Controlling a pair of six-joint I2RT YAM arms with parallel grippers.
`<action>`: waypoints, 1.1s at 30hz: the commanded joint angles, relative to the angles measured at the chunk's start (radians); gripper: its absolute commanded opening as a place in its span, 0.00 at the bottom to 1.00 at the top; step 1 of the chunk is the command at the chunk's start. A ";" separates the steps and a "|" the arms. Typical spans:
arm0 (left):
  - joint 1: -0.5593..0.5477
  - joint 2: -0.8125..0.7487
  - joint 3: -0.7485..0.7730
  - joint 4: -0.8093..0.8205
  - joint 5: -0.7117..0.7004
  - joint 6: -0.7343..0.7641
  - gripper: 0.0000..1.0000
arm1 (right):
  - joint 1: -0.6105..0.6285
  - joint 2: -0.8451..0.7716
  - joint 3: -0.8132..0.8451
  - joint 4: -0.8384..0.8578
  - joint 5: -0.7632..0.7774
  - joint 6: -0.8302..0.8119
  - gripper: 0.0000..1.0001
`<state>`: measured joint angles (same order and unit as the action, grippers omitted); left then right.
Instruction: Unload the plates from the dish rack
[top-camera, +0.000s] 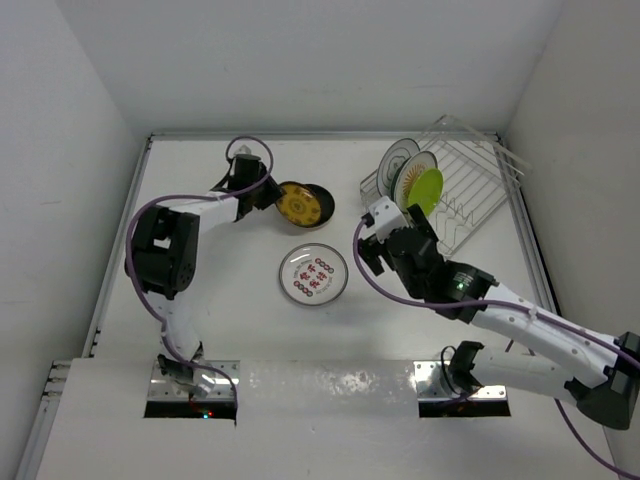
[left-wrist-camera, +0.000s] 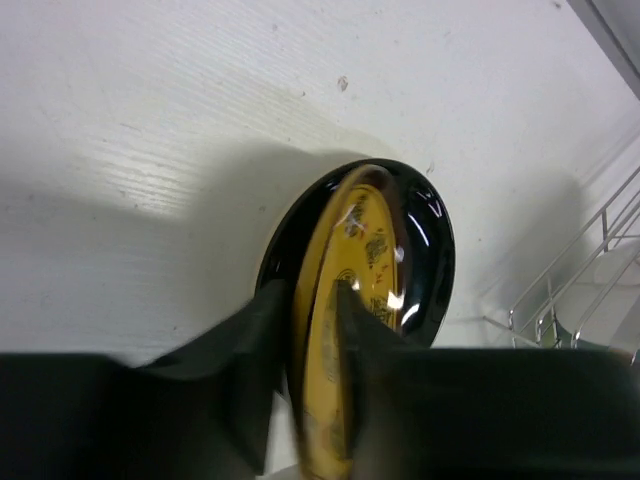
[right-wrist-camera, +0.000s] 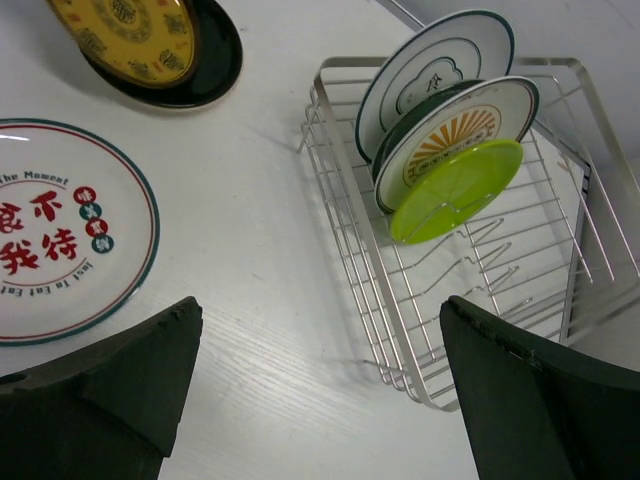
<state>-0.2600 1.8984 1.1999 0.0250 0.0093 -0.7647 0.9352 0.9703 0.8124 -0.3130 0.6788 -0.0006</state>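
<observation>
The robot's right gripper should go next to the lime green plate's top rim (top-camera: 424, 179) (right-wrist-camera: 452, 163), beside the sunburst plate in the dish rack, and close there.
My left gripper (top-camera: 270, 193) is shut on the rim of a yellow-brown plate (top-camera: 298, 203), gripped between the fingers in the left wrist view (left-wrist-camera: 365, 235). The plate tilts over a black plate (left-wrist-camera: 432, 250) lying on the table. A white plate with red characters (top-camera: 313, 274) lies flat mid-table. The wire dish rack (top-camera: 468, 195) at the back right holds a white dark-rimmed plate (right-wrist-camera: 432, 68), a sunburst plate (right-wrist-camera: 462, 128) and a lime green plate (right-wrist-camera: 450, 190), all upright. My right gripper (right-wrist-camera: 320, 315) is open and empty, above the table beside the rack's near-left corner.
White walls enclose the table on the left, back and right. The rack (right-wrist-camera: 395, 300) sits askew against the right wall. Its right half holds only bare tines. The yellow and black plates also show in the right wrist view (right-wrist-camera: 125, 35).
</observation>
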 joint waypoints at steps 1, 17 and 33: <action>0.005 0.001 0.052 0.055 0.037 0.004 0.30 | -0.015 -0.025 0.004 0.006 0.021 0.033 0.99; -0.076 -0.168 0.026 -0.321 -0.215 0.025 1.00 | -0.462 0.425 0.367 -0.127 -0.232 0.516 0.99; -0.078 -0.984 -0.275 -0.585 -0.172 0.444 1.00 | -0.731 0.662 0.413 0.166 -0.272 0.726 0.58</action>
<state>-0.3370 0.9394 0.9920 -0.4652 -0.1730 -0.4511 0.1989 1.6169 1.1778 -0.2470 0.4110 0.6945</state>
